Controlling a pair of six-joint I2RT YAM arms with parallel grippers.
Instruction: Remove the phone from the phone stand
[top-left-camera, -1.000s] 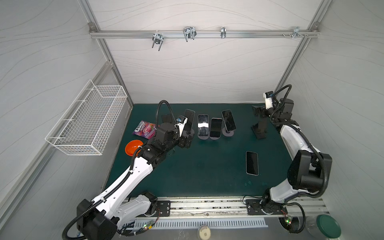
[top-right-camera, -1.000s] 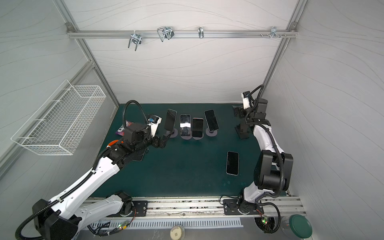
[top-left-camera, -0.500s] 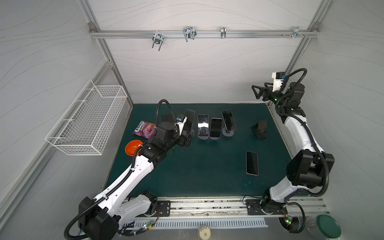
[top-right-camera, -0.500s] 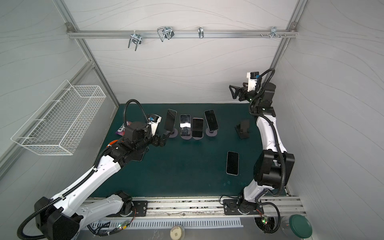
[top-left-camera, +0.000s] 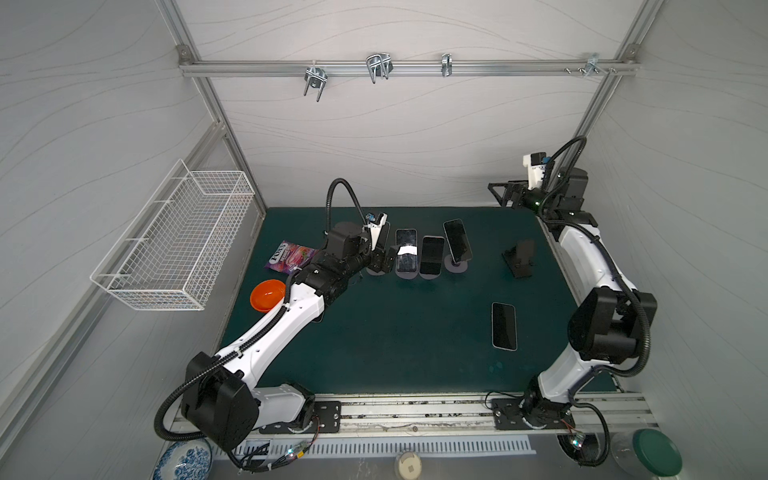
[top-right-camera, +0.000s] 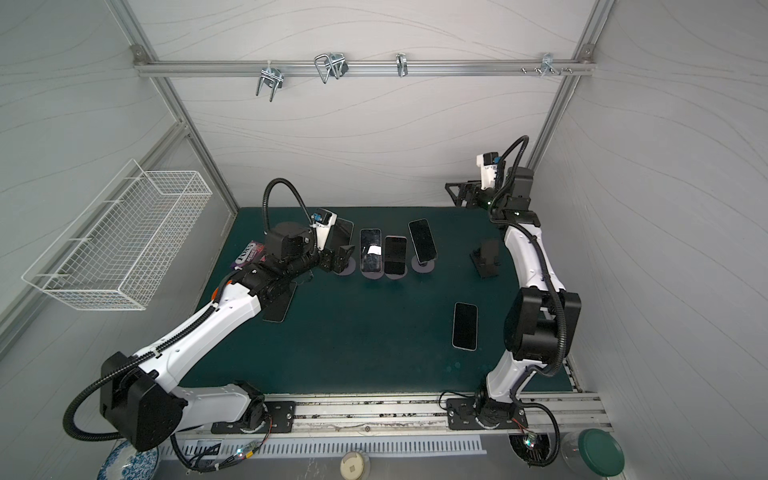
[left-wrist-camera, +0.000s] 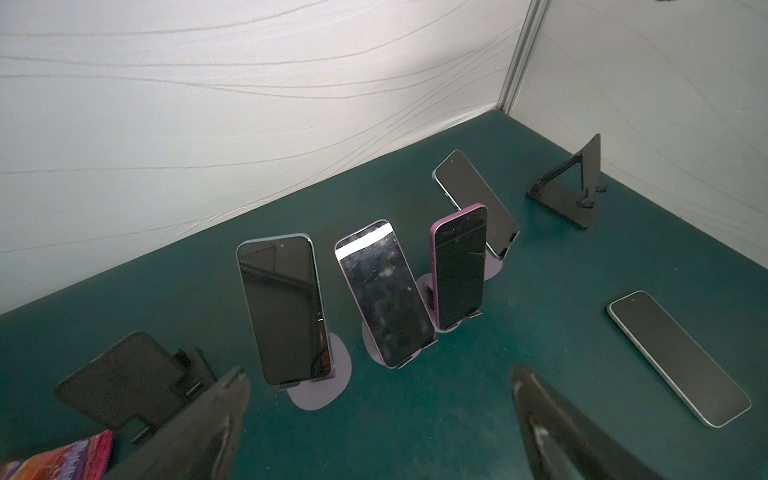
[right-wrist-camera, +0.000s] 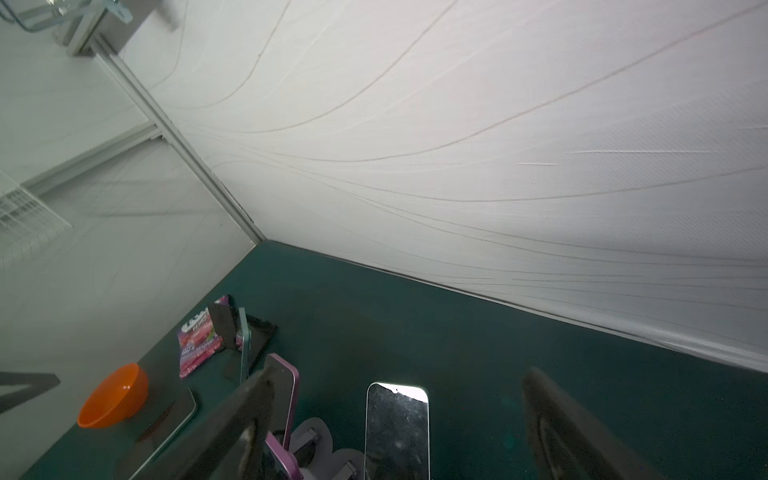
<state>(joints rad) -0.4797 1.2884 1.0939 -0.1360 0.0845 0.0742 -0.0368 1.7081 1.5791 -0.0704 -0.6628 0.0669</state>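
Observation:
The tilted phone in the row nearest the empty black stand will have my right gripper close on its long side edges (top-left-camera: 457, 237) (right-wrist-camera: 397, 440).
Several phones lean on pale round phone stands in a row at the back of the green mat: a teal phone (left-wrist-camera: 286, 307) (top-right-camera: 344, 230), a pink-edged phone (left-wrist-camera: 384, 293) (top-left-camera: 406, 251), a purple phone (left-wrist-camera: 459, 266) (top-left-camera: 431, 255) and a tilted phone (left-wrist-camera: 478, 199) (top-left-camera: 457, 241). My left gripper (top-left-camera: 384, 259) (left-wrist-camera: 379, 374) is open and empty, raised well above the mat just in front of the teal phone and its stand (left-wrist-camera: 320, 390). My right gripper (top-left-camera: 500, 193) (right-wrist-camera: 399, 376) is open and empty, raised high by the back wall on the right.
An empty black stand (top-left-camera: 519, 257) is at the right, another black stand (left-wrist-camera: 124, 378) at the left. One phone (top-left-camera: 504, 326) lies flat on the right, another flat phone (top-right-camera: 280, 301) under my left arm. Orange bowl (top-left-camera: 268, 295), candy bag (top-left-camera: 291, 255), wire basket (top-left-camera: 178, 241) on the left wall.
My right arm has lifted from the empty black stand up toward the back wall, then eased slightly lower and leftward. My left gripper has moved toward the back and right.

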